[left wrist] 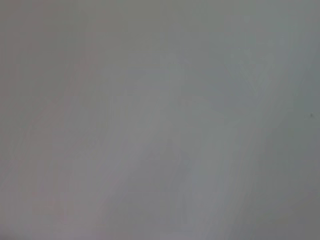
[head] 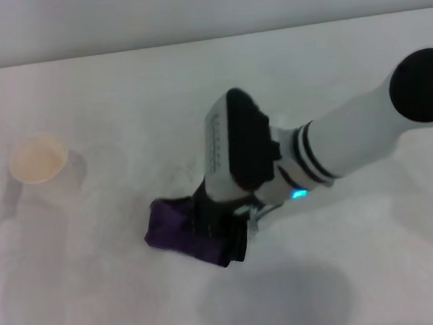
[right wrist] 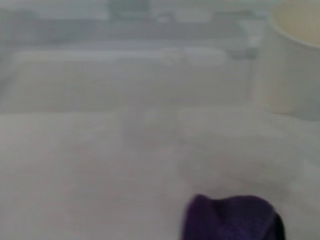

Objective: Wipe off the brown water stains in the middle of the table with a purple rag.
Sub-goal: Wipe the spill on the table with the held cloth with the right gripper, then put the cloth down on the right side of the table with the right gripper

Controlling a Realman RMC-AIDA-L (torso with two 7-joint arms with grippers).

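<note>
I should release the purple rag on the white table (head: 288, 168) beneath my right arm's black rings, away from the cup.
The purple rag (head: 173, 229) lies bunched on the white table (head: 358, 279), a little left of centre. My right gripper (head: 223, 233) reaches in from the right, points down and is shut on the rag's right end, pressing it onto the tabletop. The rag also shows in the right wrist view (right wrist: 230, 217), at the picture's edge. No brown water stains show in any view; the spot under the rag and gripper is hidden. My left gripper is out of view, and the left wrist view shows only a plain grey surface.
A white paper cup (head: 42, 169) stands on the table to the left of the rag. It also shows in the right wrist view (right wrist: 295, 55). The table's far edge runs along the top of the head view.
</note>
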